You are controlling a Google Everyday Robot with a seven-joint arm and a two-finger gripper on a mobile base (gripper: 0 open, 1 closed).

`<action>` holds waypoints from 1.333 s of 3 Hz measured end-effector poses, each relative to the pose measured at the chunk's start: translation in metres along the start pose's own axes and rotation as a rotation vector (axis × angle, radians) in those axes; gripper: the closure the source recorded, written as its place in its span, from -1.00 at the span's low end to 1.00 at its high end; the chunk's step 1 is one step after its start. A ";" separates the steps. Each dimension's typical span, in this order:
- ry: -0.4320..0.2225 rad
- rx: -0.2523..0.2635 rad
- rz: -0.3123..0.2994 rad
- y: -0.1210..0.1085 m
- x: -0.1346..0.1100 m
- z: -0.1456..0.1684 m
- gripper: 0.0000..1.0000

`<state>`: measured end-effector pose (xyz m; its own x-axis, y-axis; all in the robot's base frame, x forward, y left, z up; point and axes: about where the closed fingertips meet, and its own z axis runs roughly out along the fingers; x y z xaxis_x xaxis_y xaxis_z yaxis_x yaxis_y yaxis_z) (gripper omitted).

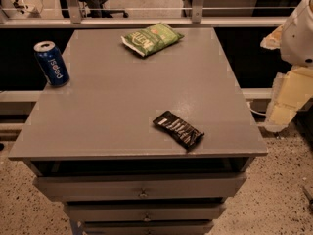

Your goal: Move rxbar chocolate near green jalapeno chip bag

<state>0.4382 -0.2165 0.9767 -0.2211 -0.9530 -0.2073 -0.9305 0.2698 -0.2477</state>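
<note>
Next, my gripper goes to the middle of the rxbar chocolate [180, 130] and closes there, so both ends stick out past my fingers.
The rxbar chocolate [178, 129], a small flat black bar with white lettering, lies at an angle near the front right edge of the grey cabinet top [127, 97]. The green jalapeno chip bag [151, 38] lies at the far edge, near the middle. My gripper [287, 99] hangs off the right side of the cabinet, beyond its edge, well to the right of the bar and touching nothing. My white arm [299, 31] shows above it.
A blue Pepsi can [52, 63] stands upright at the far left edge of the top. Drawers [142, 187] sit below the front edge. A rail [146, 21] and chairs stand behind the cabinet. The floor is speckled.
</note>
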 end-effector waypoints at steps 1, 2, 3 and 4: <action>0.000 0.000 0.000 0.000 0.000 0.000 -1.00; -0.032 -0.016 0.023 0.005 -0.011 0.025 -1.00; -0.100 -0.063 0.057 0.025 -0.034 0.080 -1.00; -0.150 -0.093 0.075 0.034 -0.052 0.114 -1.00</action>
<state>0.4508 -0.1422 0.8710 -0.2515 -0.8974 -0.3626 -0.9375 0.3190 -0.1394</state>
